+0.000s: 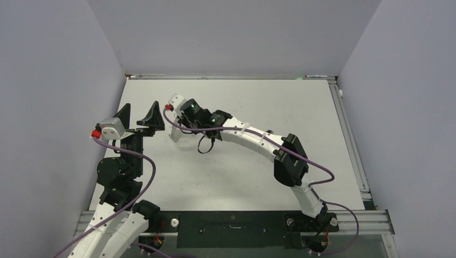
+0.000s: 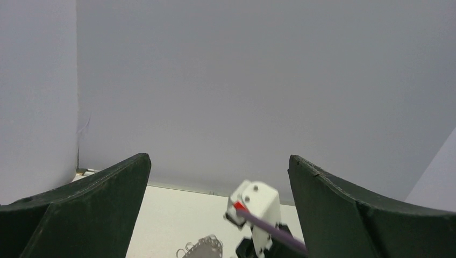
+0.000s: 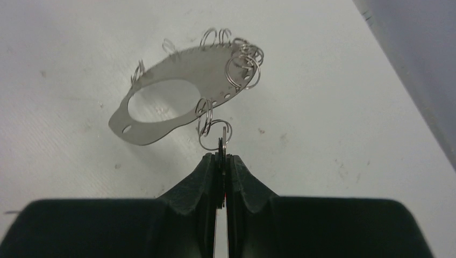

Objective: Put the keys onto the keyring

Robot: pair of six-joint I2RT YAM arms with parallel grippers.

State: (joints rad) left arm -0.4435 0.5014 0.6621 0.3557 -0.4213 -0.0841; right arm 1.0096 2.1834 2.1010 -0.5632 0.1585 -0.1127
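Observation:
The robot's right gripper needs to set the key down on the bare white table [image 1: 221, 162] close to the hanging black cable loop.
The keyring [image 3: 161, 115] is a thin grey metal plate with an oval hole and several wire loops on its rim. It hangs tilted just above the table. My right gripper [image 3: 221, 157] is shut on a grey metal key and its black tag [image 3: 221, 144], seen edge-on. One wire loop [image 3: 214, 135] of the keyring passes through the key's head. The second key is out of view. My left gripper [image 1: 139, 115] is open and empty, raised to the left of the keyring [image 1: 175, 133]. In the left wrist view the keyring [image 2: 207, 248] shows low between the open left gripper [image 2: 218, 177].
The right arm's white wrist camera [image 2: 258, 207] with its purple cable sits close in front of the left gripper. Grey walls enclose the white table [image 1: 269, 102] on three sides. A black cable loop [image 1: 204, 145] hangs under the right arm.

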